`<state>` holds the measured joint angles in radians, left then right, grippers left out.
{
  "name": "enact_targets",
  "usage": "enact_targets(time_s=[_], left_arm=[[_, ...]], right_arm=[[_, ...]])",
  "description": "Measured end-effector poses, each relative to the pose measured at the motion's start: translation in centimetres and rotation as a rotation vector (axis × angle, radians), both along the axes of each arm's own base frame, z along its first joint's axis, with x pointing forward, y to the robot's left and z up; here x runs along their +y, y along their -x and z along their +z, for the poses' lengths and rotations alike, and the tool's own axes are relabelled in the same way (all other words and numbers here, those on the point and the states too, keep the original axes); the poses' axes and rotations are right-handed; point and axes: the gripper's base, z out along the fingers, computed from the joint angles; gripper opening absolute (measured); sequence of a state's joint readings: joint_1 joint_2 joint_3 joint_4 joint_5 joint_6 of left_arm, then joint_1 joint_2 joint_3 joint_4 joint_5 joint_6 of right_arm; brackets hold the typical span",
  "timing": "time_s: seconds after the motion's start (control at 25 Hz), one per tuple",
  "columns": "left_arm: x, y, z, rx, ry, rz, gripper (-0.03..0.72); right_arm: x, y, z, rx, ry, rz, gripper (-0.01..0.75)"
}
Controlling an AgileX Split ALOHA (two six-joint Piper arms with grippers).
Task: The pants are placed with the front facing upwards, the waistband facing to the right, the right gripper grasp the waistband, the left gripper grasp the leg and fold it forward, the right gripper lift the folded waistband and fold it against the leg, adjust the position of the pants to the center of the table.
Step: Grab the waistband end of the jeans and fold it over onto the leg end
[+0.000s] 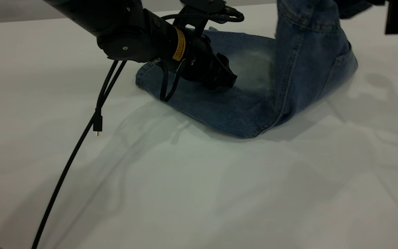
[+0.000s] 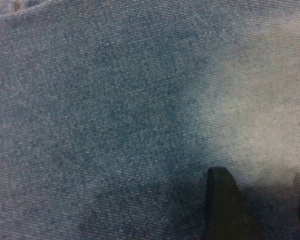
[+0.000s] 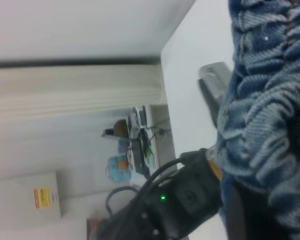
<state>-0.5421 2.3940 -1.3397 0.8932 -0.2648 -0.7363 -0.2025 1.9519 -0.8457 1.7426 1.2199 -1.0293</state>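
My right gripper is to release the waistband on the hem end of the flat leg (image 1: 155, 36), under the black arm.
The blue denim pants (image 1: 226, 107) lie partly flat on the white table (image 1: 199, 193). Their right-hand part (image 1: 309, 58) is pulled up off the table and runs out past the top of the exterior view. My left gripper (image 1: 221, 81) (image 2: 265, 210) sits low over the flat leg beside the pale faded patch (image 2: 260, 100), its fingers (image 2: 225, 205) apart with smooth denim between them. The ruched waistband (image 3: 262, 105) takes up the right side of the right wrist view, and my right gripper (image 3: 250, 210) is shut on it, with one dark finger (image 3: 235, 212) showing beside the cloth.
A loose black cable (image 1: 97, 124) hangs from the left arm (image 1: 130, 31) down to the table's front left. A black part of the right arm (image 1: 396, 17) shows at the top right. Shelves and clutter (image 3: 135, 150) stand beyond the table's far edge.
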Motion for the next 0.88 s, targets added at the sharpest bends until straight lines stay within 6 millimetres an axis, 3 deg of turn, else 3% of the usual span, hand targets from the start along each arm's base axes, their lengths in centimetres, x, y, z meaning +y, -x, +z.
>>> enact_targets(time_s=[0.32,0.48,0.88], left_arm=[[-1.1,0.6,0.0,0.024,0.071,-0.008,0.348],[-0.8,0.3,0.5,0.019,0.070,0.008,0.347],[1.5,-1.8,5.3,-0.077,0.072,0.078,0.348]], right_arm=[[3.0,-2.0,2.0,-0.078,0.001,0.094,0.081],[3.2,-2.5,2.7,-0.109,0.000,0.099,0.081],[4.6,-2.5,2.4,-0.103,0.029,0.123,0.081]])
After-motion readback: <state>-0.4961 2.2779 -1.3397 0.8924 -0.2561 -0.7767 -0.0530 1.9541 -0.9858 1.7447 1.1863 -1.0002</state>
